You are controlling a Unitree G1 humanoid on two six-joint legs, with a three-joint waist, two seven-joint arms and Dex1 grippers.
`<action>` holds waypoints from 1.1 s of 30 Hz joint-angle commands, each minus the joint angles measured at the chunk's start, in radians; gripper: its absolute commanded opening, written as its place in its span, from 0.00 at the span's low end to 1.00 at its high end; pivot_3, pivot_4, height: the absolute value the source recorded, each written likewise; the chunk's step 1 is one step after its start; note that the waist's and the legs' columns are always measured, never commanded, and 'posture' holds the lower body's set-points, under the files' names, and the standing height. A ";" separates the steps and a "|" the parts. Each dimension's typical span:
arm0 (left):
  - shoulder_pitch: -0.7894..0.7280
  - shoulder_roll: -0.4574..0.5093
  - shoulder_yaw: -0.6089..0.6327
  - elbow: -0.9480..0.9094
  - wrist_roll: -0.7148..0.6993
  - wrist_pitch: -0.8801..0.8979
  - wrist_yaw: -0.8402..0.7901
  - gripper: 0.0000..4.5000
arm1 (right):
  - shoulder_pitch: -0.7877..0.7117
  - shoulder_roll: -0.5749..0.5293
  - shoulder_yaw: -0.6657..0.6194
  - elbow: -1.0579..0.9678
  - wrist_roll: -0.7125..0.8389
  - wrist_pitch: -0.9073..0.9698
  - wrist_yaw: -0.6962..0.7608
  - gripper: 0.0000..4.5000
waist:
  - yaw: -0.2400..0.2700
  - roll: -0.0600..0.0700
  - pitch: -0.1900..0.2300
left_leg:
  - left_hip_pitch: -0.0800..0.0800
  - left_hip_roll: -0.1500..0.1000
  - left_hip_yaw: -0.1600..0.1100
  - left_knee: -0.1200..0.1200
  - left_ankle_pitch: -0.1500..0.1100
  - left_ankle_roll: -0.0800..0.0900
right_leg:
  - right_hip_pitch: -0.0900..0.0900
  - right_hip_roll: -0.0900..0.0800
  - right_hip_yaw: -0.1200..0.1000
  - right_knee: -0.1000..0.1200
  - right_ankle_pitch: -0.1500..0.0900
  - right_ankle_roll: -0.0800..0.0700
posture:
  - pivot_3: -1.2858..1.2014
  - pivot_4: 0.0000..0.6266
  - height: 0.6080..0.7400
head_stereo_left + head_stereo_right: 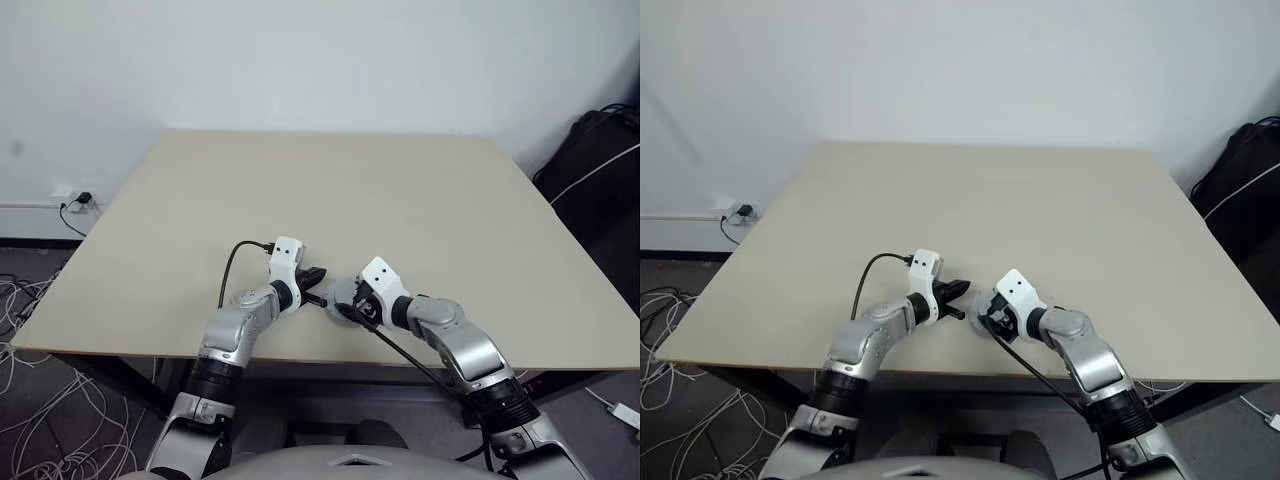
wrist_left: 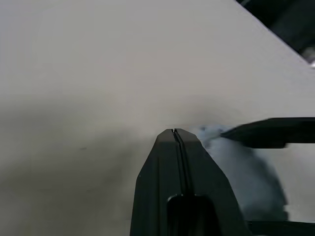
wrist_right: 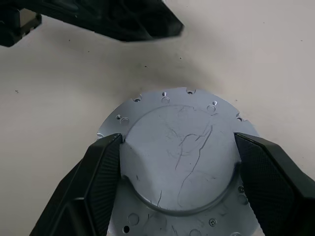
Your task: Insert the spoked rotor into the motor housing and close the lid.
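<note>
The grey part is held only by its raised centre in my right gripper, so that gripper should open and take the grey part's outer edge (image 3: 247,220) while my left gripper steadies it.
A round grey metal part (image 3: 182,162), with a smooth raised centre and a flange with small holes, sits near the table's front edge. My right gripper (image 3: 178,142) is shut on it, its black fingers (image 3: 98,172) clamping the raised centre from both sides. No windings or ribs show on this face, so I cannot tell whether it is the motor housing or the lid. The spoked rotor is out of view. My left gripper (image 1: 316,277) is shut and holds nothing. Its tip hovers just left of the grey part (image 1: 338,295).
The beige table (image 1: 330,190) stretches wide beyond the arms. A black cable (image 1: 400,352) trails from the right wrist over the front edge. Loose white cables (image 1: 40,400) lie on the floor at left, and a dark bag (image 1: 600,160) stands at the right.
</note>
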 commanded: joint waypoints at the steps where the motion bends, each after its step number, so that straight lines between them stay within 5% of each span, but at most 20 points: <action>1: -0.050 0.018 0.004 0.035 -0.037 0.044 -0.067 0.00 | 0.010 0.001 0.011 -0.006 -0.005 0.015 -0.004 0.72 | -0.001 0.000 0.000 | 0.000 0.000 0.000 0.000 0.000 0.000 | 0.000 0.000 0.000 0.000 0.000 0.000 | 0.52 0.00 1.00; 30: -0.083 0.021 -0.091 0.130 0.015 0.173 -0.079 0.00 | 0.041 0.004 0.015 -0.035 0.005 0.026 -0.012 0.72 | -0.001 -0.002 -0.003 | 0.000 0.000 0.000 -0.001 0.000 0.000 | 0.000 -0.001 0.001 0.000 0.000 -0.001 | 0.52 0.00 1.00; 31: -0.080 0.020 -0.092 0.127 0.016 0.174 -0.077 0.00 | 0.046 0.005 0.011 -0.040 0.010 0.027 -0.012 0.88 | -0.001 -0.002 -0.003 | 0.000 0.000 0.000 -0.001 0.000 0.000 | 0.000 -0.001 0.001 -0.001 0.000 -0.001 | 0.52 0.00 1.00; 33: -0.075 0.018 -0.094 0.121 0.016 0.175 -0.076 0.00 | 0.056 0.005 0.007 -0.052 0.016 0.031 -0.012 1.00 | -0.001 -0.002 -0.003 | 0.000 0.000 0.000 -0.001 0.000 0.000 | 0.000 -0.001 0.001 -0.001 0.000 -0.001 | 0.52 0.00 1.00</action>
